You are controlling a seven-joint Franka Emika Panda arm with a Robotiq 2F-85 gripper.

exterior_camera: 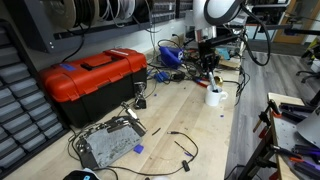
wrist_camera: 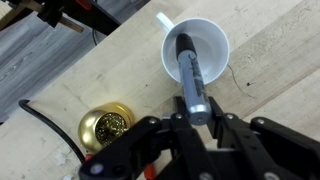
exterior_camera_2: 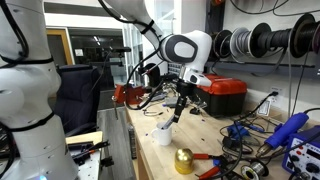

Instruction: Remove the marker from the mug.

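Note:
Next, I let go of the dark marker with my gripper on the bare bench (exterior_camera: 185,105) next to the white mug, toward the red toolbox.
The white mug (wrist_camera: 216,38) stands on the wooden bench, and also shows in both exterior views (exterior_camera: 214,97) (exterior_camera_2: 164,131). The dark marker (wrist_camera: 190,72) leans in it, its lower end inside the mug and its upper end sticking out. My gripper (wrist_camera: 198,118) is right above the mug, its two black fingers closed against the marker's upper end. In both exterior views the gripper (exterior_camera: 208,78) (exterior_camera_2: 180,104) hangs just over the mug with the marker (exterior_camera_2: 174,116) slanting down into it.
A gold round object (wrist_camera: 107,125) (exterior_camera_2: 184,160) lies close beside the mug. A red toolbox (exterior_camera: 95,80) (exterior_camera_2: 222,95) sits further along the bench. A metal box (exterior_camera: 108,145), black cables (exterior_camera: 180,140) and tools (exterior_camera_2: 240,135) lie around. The bench edge (wrist_camera: 90,45) is near the mug.

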